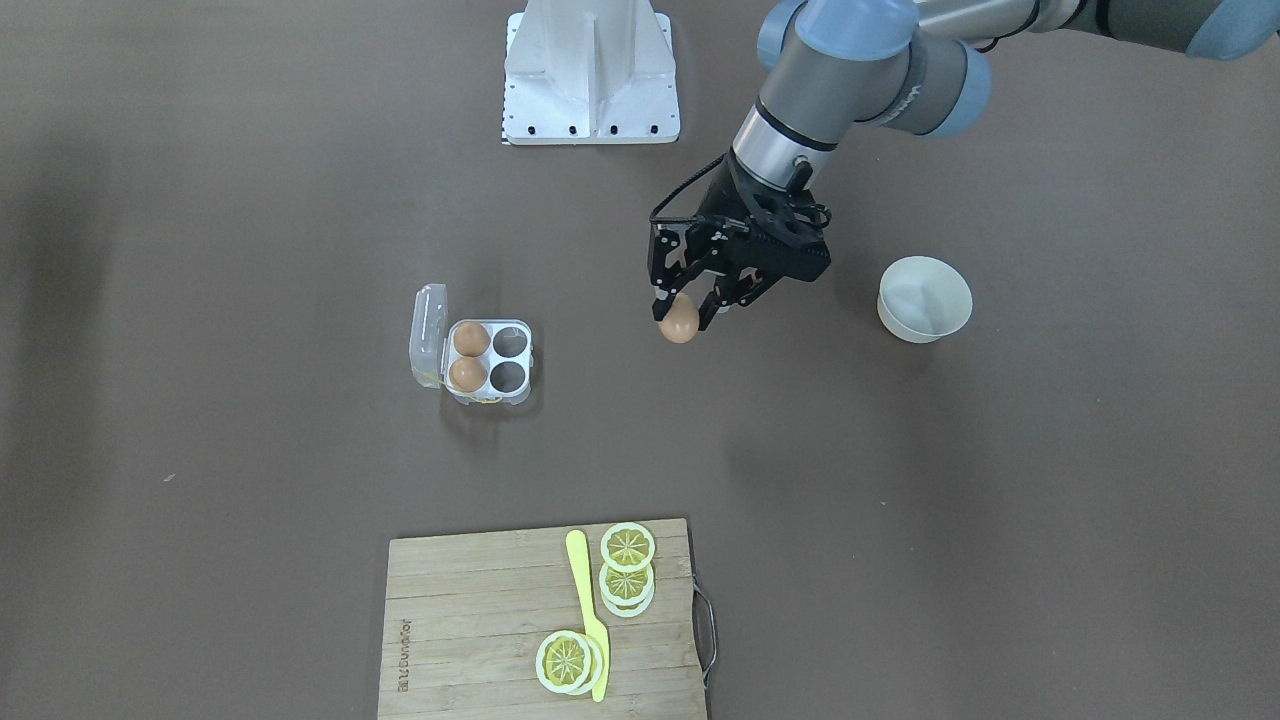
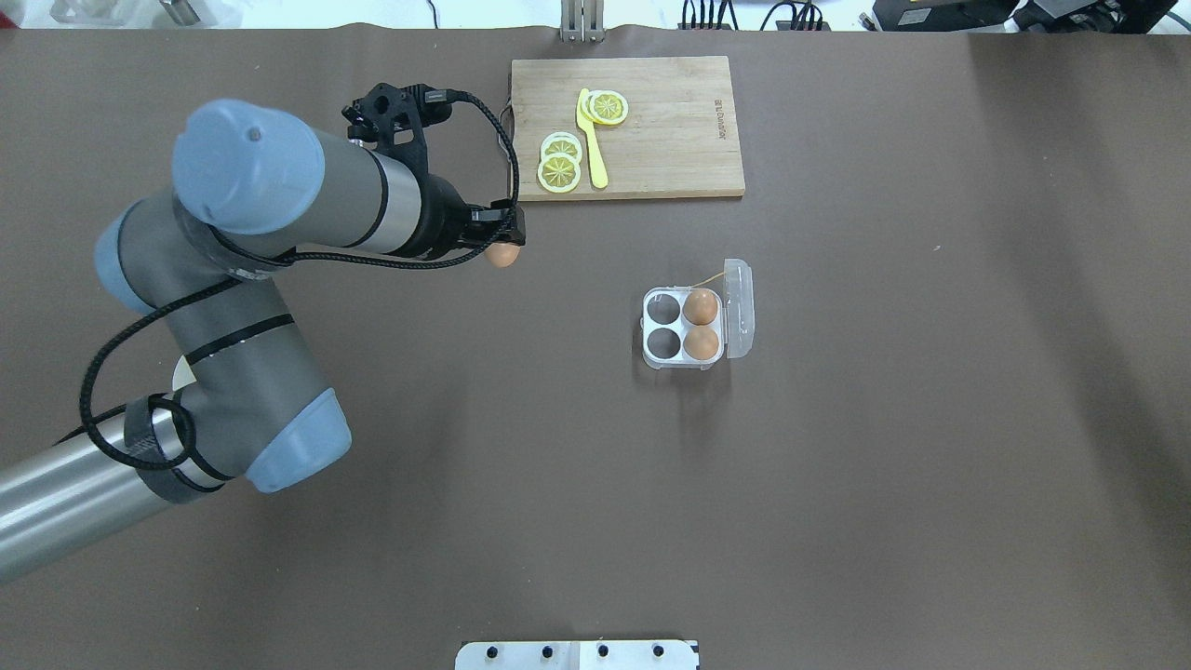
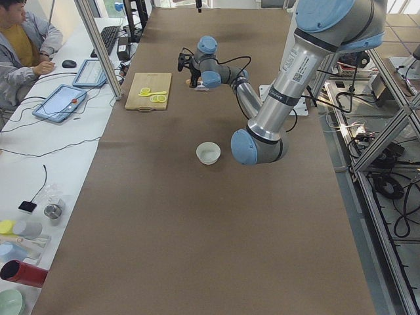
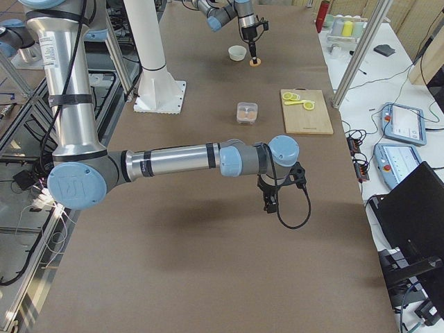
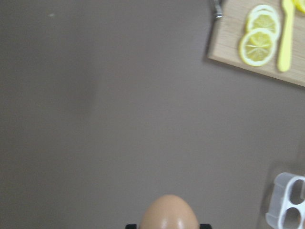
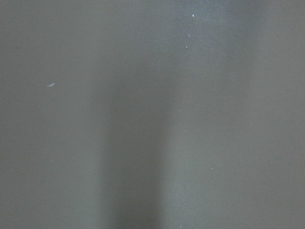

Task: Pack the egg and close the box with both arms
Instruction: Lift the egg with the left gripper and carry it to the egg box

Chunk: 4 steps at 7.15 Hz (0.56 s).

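The robot's left gripper should set the light-brown egg down in the empty box cell farther from the cutting board [image 1: 510, 341] [image 5: 291, 218]. The egg is still held above the table.
My left gripper [image 1: 686, 312] is shut on the light-brown egg [image 1: 679, 323] and holds it above the table, between the white bowl and the box. The egg also shows in the overhead view [image 2: 502, 254] and at the bottom of the left wrist view [image 5: 169, 213]. The clear egg box [image 1: 491, 358] stands open, with its lid upright on the far side from the gripper. Two brown eggs [image 1: 470, 339] fill the cells beside the lid; the two cells nearer the gripper are empty. My right gripper [image 4: 269, 202] hovers over bare table away from the box; I cannot tell whether it is open.
A white bowl [image 1: 923, 298] sits empty to the right of the left gripper. A wooden cutting board [image 1: 470, 600] with lemon slices [image 1: 627, 565] and a yellow knife [image 1: 585, 600] lies at the operators' edge. The white base [image 1: 592, 75] stands at the robot's side.
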Each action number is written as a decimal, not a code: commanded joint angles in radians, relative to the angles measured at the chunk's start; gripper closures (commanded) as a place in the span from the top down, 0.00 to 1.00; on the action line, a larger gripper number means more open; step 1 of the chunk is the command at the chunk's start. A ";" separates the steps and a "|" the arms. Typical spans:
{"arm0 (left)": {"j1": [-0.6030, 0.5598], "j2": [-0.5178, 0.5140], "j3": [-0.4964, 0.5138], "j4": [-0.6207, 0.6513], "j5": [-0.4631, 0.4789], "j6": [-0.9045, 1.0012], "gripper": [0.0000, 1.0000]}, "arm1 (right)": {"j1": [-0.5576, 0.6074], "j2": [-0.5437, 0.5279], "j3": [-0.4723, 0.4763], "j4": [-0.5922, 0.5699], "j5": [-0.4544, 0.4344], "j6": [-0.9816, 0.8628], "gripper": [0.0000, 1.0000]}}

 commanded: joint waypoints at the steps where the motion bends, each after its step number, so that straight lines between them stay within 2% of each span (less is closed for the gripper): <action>1: 0.073 0.000 0.185 -0.422 0.199 0.083 0.00 | 0.000 -0.004 -0.001 0.000 0.000 -0.002 1.00; 2: 0.161 -0.006 0.261 -0.528 0.373 0.185 0.00 | 0.000 -0.007 0.007 0.000 0.000 -0.006 1.00; 3: 0.226 -0.037 0.291 -0.549 0.474 0.308 0.00 | 0.000 -0.008 0.007 0.000 0.000 -0.001 1.00; 4: 0.253 -0.040 0.320 -0.595 0.503 0.326 0.00 | 0.000 -0.010 0.007 0.000 0.000 0.001 1.00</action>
